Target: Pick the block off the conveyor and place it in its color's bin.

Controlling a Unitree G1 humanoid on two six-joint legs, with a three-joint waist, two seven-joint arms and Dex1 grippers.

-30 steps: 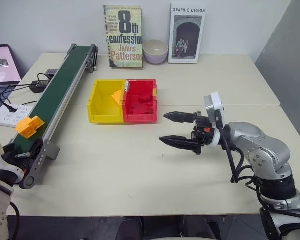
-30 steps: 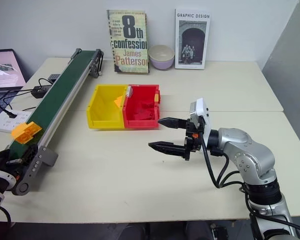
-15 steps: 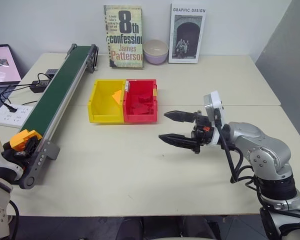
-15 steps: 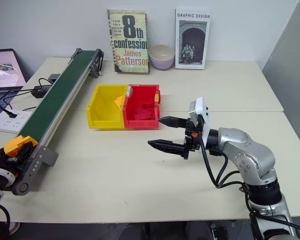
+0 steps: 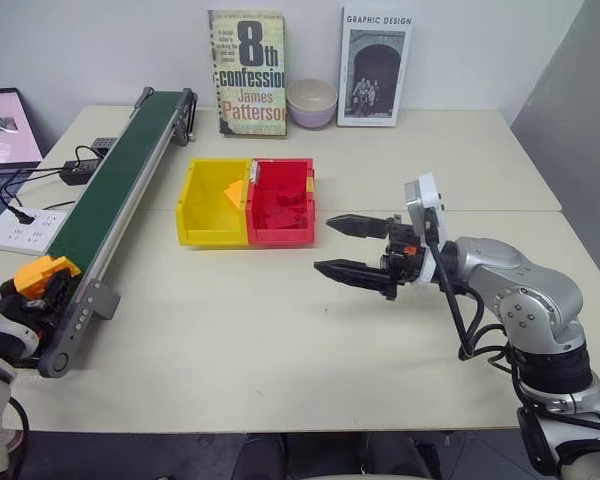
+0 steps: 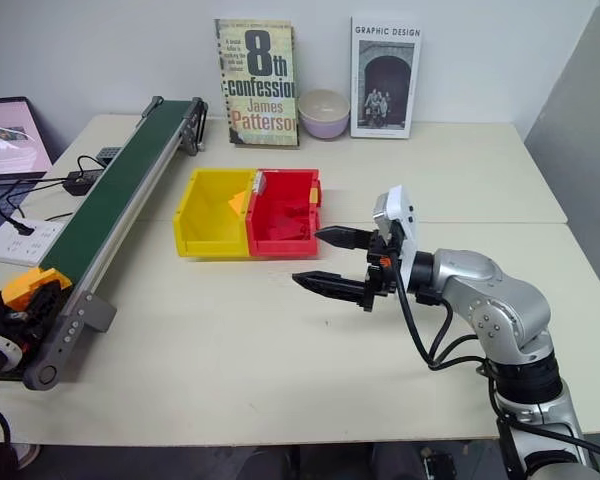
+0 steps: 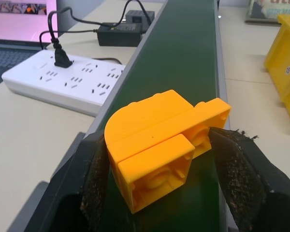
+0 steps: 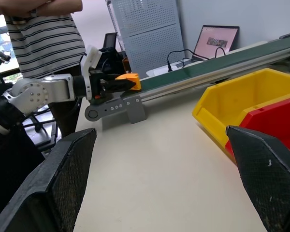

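Next, my left gripper drops the yellow-orange block in the yellow bin (image 5: 214,209), beside the orange piece, toward the conveyor.
The yellow-orange block (image 7: 157,137) sits at the near end of the dark-green conveyor (image 5: 110,190). My left gripper (image 7: 162,157) is shut on it, one black pad on each side. The head views show the same grip at the table's left front, block (image 5: 42,271) just above the end roller. My right gripper (image 5: 322,244) hovers open over the table middle, pointing left, just right of and nearer than the bins, holding nothing. The yellow bin (image 5: 205,205) stands beside the belt, joined to a red bin (image 5: 280,205).
Red pieces fill the red bin and one orange piece lies in the yellow bin. Two books (image 5: 246,72) and a bowl (image 5: 311,101) line the back edge. A laptop (image 5: 2,130), power strip (image 5: 20,230) and cables lie left of the belt. A person (image 8: 43,34) stands beyond the belt's near end.
The block rode down the belt to its near end and my left gripper shut on it. The right arm has moved slightly, its gripper rising a little.
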